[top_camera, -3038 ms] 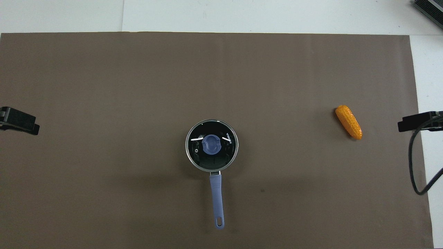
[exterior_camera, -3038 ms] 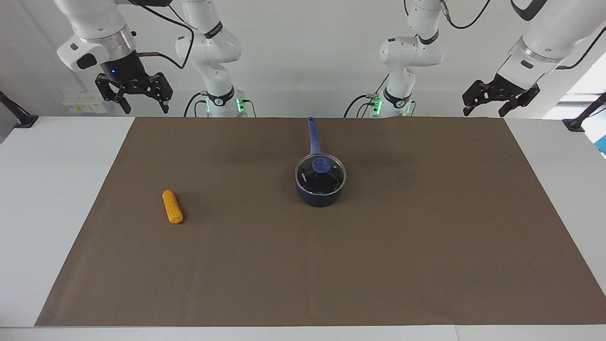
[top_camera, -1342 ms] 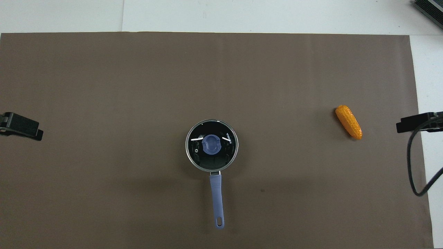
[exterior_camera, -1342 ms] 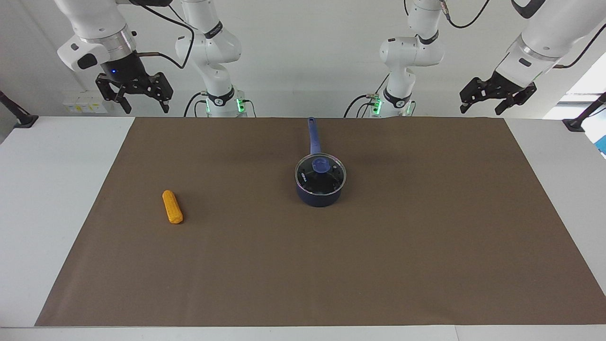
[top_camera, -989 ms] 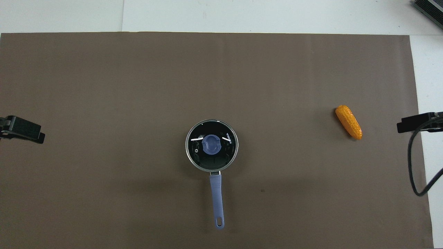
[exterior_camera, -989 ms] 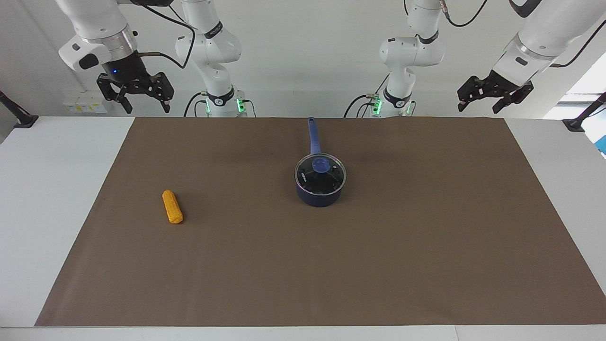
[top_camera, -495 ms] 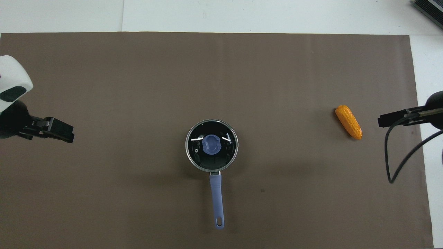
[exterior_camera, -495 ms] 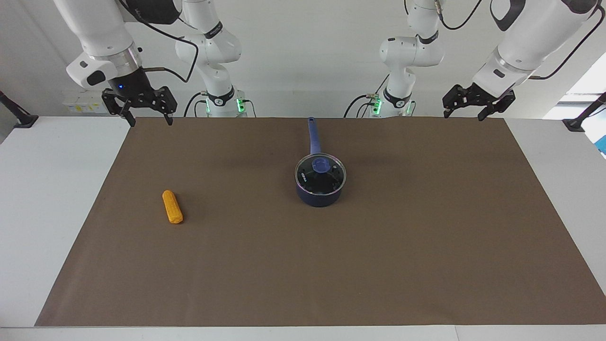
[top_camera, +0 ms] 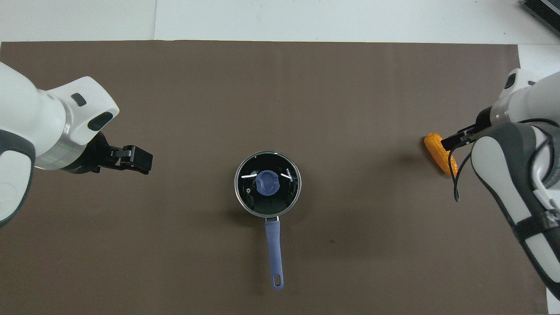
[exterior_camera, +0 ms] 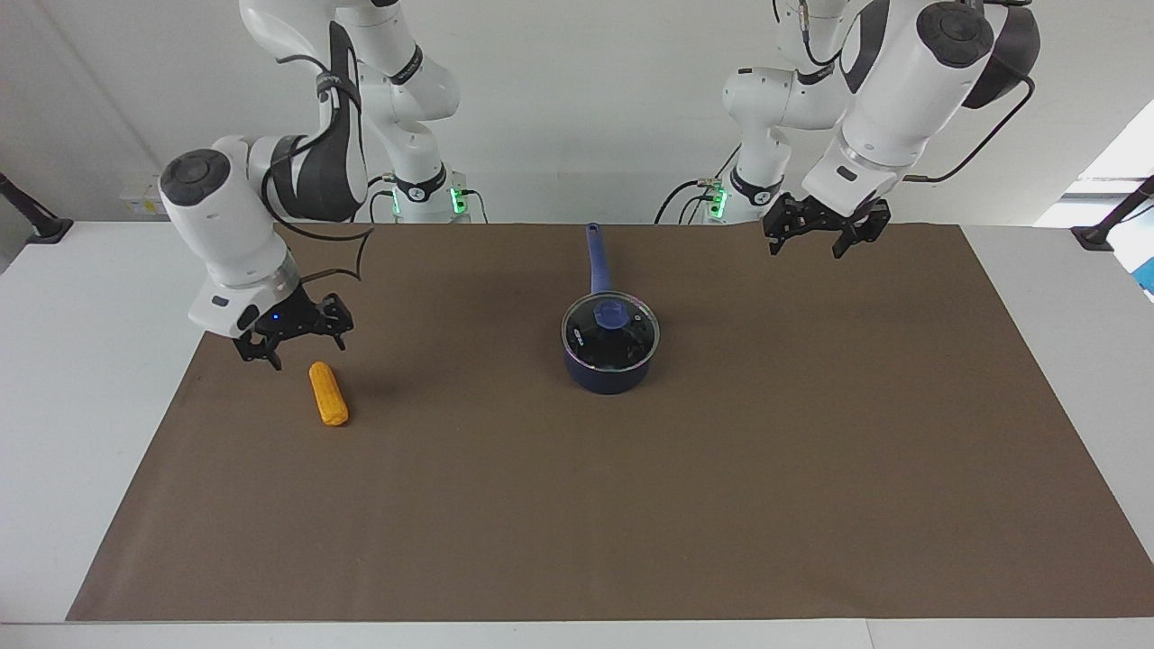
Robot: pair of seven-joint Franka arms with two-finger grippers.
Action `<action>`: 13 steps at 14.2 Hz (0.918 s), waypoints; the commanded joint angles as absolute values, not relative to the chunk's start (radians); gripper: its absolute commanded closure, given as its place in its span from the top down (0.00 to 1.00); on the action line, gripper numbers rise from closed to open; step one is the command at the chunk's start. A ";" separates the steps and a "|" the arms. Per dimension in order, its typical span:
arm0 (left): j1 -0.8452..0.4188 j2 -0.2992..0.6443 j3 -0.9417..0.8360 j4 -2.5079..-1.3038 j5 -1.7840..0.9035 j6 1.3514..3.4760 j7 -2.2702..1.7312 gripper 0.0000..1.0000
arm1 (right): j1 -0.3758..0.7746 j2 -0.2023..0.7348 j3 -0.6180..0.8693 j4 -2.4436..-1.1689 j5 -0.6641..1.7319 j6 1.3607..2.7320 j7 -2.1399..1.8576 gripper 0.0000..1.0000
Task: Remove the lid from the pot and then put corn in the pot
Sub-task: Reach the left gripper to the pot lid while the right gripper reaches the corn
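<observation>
The fingers of my right gripper should close around the middle of the orange corn (top_camera: pixel 440 152), and the corn's far end will stick out beyond them.
The dark blue pot (exterior_camera: pixel 609 371) stands mid-mat with its long handle (exterior_camera: pixel 594 257) pointing toward the robots. The glass lid (exterior_camera: pixel 610 332) with its blue knob (exterior_camera: pixel 612 313) sits on it; the pot and lid also show in the overhead view (top_camera: pixel 267 184). The orange corn (exterior_camera: pixel 328 393) lies on the mat toward the right arm's end. My right gripper (exterior_camera: pixel 293 353) is open in the air above the corn, apart from it; in the overhead view it (top_camera: pixel 451 142) covers part of the corn (top_camera: pixel 442 159). My left gripper (exterior_camera: pixel 807 251) is open in the air over the mat, toward the left arm's end from the pot (top_camera: pixel 141 159).
A brown mat (exterior_camera: pixel 631 505) covers most of the white table (exterior_camera: pixel 81 361). A dark object (top_camera: pixel 542 11) sits at the table's corner farthest from the robots, at the right arm's end.
Both arms have swung in from their raised rest poses. The right gripper dropped down to just above the corn. The left gripper moved lower and toward the pot. Pot, lid and corn have not moved.
</observation>
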State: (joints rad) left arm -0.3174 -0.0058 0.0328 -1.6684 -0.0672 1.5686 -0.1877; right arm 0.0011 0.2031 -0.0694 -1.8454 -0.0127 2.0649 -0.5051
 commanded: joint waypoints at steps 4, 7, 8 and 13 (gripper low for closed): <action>-0.455 0.054 0.048 -1.703 -0.081 1.683 -0.313 1.00 | -0.028 0.273 -0.063 -1.968 -0.005 2.278 -0.802 1.00; -0.508 0.081 0.048 -1.703 -0.083 1.730 -0.386 1.00 | -0.046 0.327 -0.063 -1.977 -0.005 2.356 -0.925 1.00; -0.531 0.090 0.048 -1.703 -0.083 1.742 -0.412 1.00 | -0.046 0.327 -0.063 -1.985 -0.005 2.364 -0.933 1.00; -0.635 0.190 0.049 -1.692 -0.077 1.860 -0.601 1.00 | -0.046 0.334 -0.063 -2.010 -0.003 2.384 -0.917 0.93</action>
